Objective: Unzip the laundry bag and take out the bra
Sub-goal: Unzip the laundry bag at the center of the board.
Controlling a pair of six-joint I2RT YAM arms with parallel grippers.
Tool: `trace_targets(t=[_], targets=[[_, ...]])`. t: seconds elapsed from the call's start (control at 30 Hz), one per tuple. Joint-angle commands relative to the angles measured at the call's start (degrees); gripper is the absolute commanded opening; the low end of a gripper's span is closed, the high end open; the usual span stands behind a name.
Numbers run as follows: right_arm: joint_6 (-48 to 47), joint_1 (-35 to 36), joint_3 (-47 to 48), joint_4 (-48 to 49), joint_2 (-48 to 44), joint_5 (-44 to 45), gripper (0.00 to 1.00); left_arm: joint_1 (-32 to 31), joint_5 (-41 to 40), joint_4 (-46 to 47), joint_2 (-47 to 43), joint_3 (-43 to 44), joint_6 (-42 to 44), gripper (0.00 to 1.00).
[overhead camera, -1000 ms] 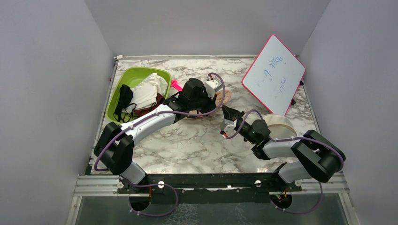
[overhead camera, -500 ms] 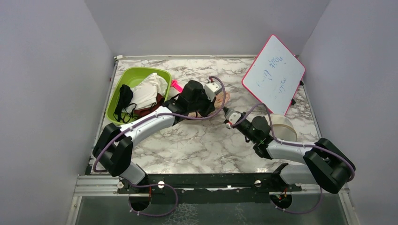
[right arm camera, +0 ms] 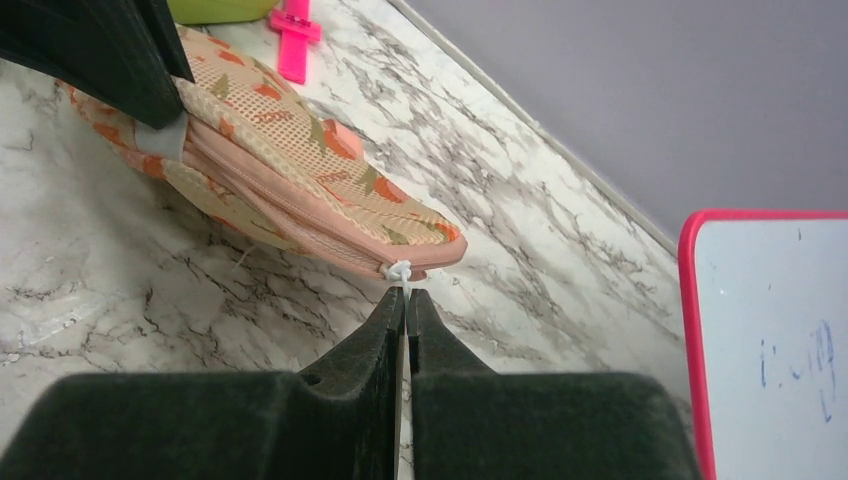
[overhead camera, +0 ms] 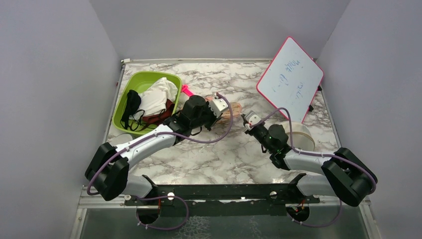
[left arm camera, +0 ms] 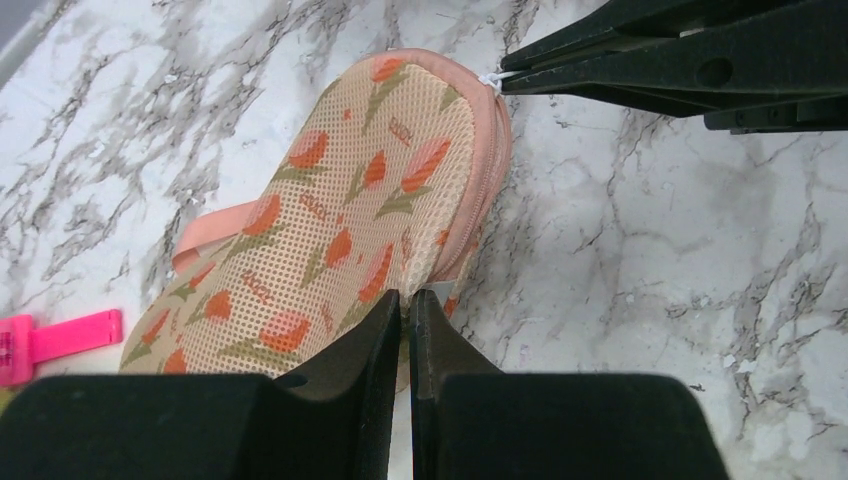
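I am holding the laundry bag by the grey tag with my left gripper, far from the white zipper pull, so I need to grab the pink edging nearer the pull (left arm camera: 468,215) with it.
The laundry bag (left arm camera: 340,210) is a peach mesh pouch with orange-and-green marks and pink zipper edging. It lies on the marble table; in the top view (overhead camera: 234,108) only its right end shows, past the left wrist. My left gripper (left arm camera: 408,295) is shut on the bag's near edge. My right gripper (right arm camera: 405,297) is shut on the white zipper pull (right arm camera: 399,271) at the bag's right tip (right arm camera: 430,245). In the top view the left gripper (overhead camera: 220,107) and the right gripper (overhead camera: 247,119) stand at the bag's two sides. The zipper looks closed. The bra is hidden.
A green basket (overhead camera: 149,74) at the back left holds a white pouch, a black strappy garment and a dark maroon garment. A pink clip (overhead camera: 186,90) lies beside it. A pink-framed whiteboard (overhead camera: 290,79) leans at the back right. A white mesh laundry bag (overhead camera: 300,135) sits behind my right arm.
My left arm has drawn back toward the left and near side, dragging the bag a little. My right gripper has shifted slightly right, keeping hold at the bag's tip.
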Motion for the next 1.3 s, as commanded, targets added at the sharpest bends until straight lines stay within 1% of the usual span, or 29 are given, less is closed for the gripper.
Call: trace_targets(t=[0.0,0.13,0.23,0.33,0.4,0.5,0.57,0.6,0.67,0.7,0.73,0.83,1.0,1.1,1.17,1.27], targets=[[3.13,-1.56,-1.34,-0.67,-1.20,2.14,0.01,0.08,-4.48,1.86,-1.73,-1.15,5.00,0.00],[3.18,-1.58,-0.73,-2.83,-2.49,-1.77,0.01,0.08,-3.44,2.06,-2.52,-1.41,5.34,0.00],[3.03,-1.57,-0.32,-4.88,-3.36,-5.91,0.01,0.12,0.68,1.62,-2.92,-1.01,6.04,0.00],[2.19,-1.59,0.43,-7.17,-3.96,-11.74,0.01,0.03,5.19,-1.51,-1.78,1.61,6.32,0.00],[2.44,-1.57,0.36,-7.20,-4.18,-14.05,0.01,-0.01,6.29,-2.09,-0.92,2.73,5.52,0.00],[2.43,-1.51,0.92,-7.87,-3.66,-15.95,0.01,-0.34,6.16,-1.14,0.14,2.85,3.88,0.13],[2.45,-1.48,1.43,-8.63,-3.35,-16.65,0.01,-0.36,6.71,-1.48,0.67,3.25,3.61,0.23],[2.54,-1.48,1.54,-8.76,-3.23,-16.92,0.01,-0.41,6.96,-1.30,0.82,3.44,3.23,0.30],[2.66,-1.49,1.63,-8.78,-2.98,-17.51,0.01,-0.52,8.79,-0.38,1.12,3.47,1.55,0.41],[2.71,-1.48,1.71,-8.85,-2.95,-17.77,0.01,-0.65,10.21,0.00,1.33,3.46,0.99,0.52],[2.67,-1.48,1.84,-8.91,-2.86,-17.92,0.01,-0.89,11.06,0.33,1.46,3.56,0.51,0.58],[2.81,-1.48,2.39,-10.25,-2.96,-18.53,0.01,-1.48,11.07,1.20,2.94,3.87,-1.41,0.59],[3.13,-1.48,2.58,-10.64,-2.73,-18.78,0.01,-1.62,6.48,-1.06,6.97,6.45,-2.77,0.57],[3.21,-1.49,3.12,-11.26,-2.14,-17.68,0.01,-1.67,6.90,-0.59,8.33,6.54,-3.27,0.59],[3.64,-1.52,3.38,-11.64,-1.88,-17.22,0.01,-1.63,6.97,-0.07,8.90,6.32,-3.59,0.64],[4.77,-1.48,3.32,-11.46,-1.82,-16.30,0.01,-1.65,8.39,1.34,9.53,5.59,-4.03,0.63]])
